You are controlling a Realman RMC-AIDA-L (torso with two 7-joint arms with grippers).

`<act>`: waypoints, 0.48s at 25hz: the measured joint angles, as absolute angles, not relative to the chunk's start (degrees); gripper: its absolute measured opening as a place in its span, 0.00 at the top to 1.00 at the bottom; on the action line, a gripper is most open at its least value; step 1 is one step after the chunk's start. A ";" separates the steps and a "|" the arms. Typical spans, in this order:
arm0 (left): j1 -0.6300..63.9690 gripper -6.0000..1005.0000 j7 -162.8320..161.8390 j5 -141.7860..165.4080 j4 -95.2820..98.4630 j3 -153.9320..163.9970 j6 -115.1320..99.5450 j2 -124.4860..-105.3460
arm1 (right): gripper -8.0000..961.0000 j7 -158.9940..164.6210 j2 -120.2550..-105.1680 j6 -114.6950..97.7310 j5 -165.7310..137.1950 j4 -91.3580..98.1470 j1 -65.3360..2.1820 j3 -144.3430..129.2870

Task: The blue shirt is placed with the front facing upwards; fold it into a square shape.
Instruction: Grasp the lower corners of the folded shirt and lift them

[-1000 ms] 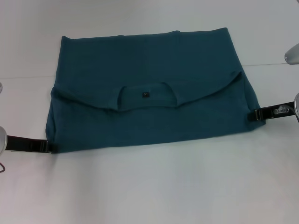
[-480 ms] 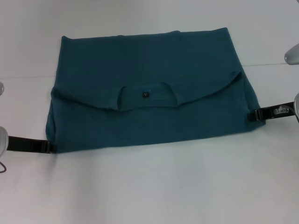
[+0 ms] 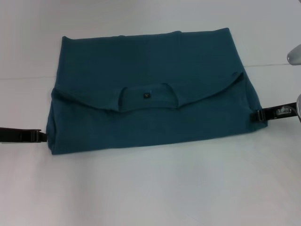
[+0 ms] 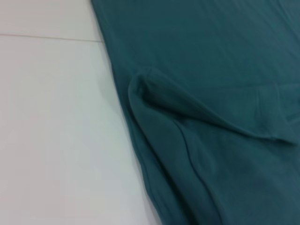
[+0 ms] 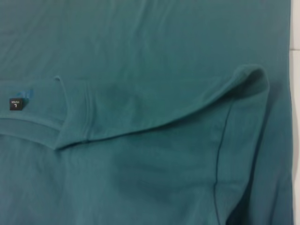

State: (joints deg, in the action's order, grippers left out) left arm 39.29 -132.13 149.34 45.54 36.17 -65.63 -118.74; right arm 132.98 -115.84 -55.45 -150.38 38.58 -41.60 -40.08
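Next, I lift my left gripper, reach over the shirt and grab the shirt's near corner [image 3: 56, 149], because that gripper's fingers only meet the shirt's side edge.
The blue shirt [image 3: 150, 94] lies flat on the white table, folded into a wide rectangle. Its neckline and small dark neck label [image 3: 146, 95] face up in the middle, and the label shows an L. My left gripper [image 3: 43, 136] hovers a little above the table at the shirt's near left corner, its tip just at the cloth edge. My right gripper [image 3: 254, 116] rests against the shirt's right edge. The left wrist view shows the shirt [image 4: 211, 117] with a folded ridge beside bare table. In the right wrist view the shirt [image 5: 140, 117] fills the picture, with the neck label [image 5: 15, 104] at one side.
The white table [image 3: 150, 188] extends in front of the shirt and on both sides. A thin seam line [image 3: 273, 65] crosses the table behind the right arm. A grey metal part of the right arm [image 3: 294, 54] shows at the right edge.
My left gripper has shifted away from me along the shirt's left edge and drawn back to the left, so less of the arm shows. The right gripper and the shirt have stayed put.
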 joint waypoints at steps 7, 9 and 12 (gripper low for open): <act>39.52 0.96 -131.54 149.16 45.77 36.81 -68.22 -119.21 | 0.96 132.97 -115.84 -55.34 -150.38 38.58 -41.53 -40.07; 39.56 0.90 -131.82 148.81 46.46 36.49 -68.34 -119.60 | 0.96 132.95 -115.84 -55.24 -150.38 38.58 -41.59 -40.08; 39.21 0.81 -132.54 146.80 47.70 36.26 -68.42 -119.79 | 0.96 132.91 -115.84 -55.18 -150.38 38.58 -41.63 -40.07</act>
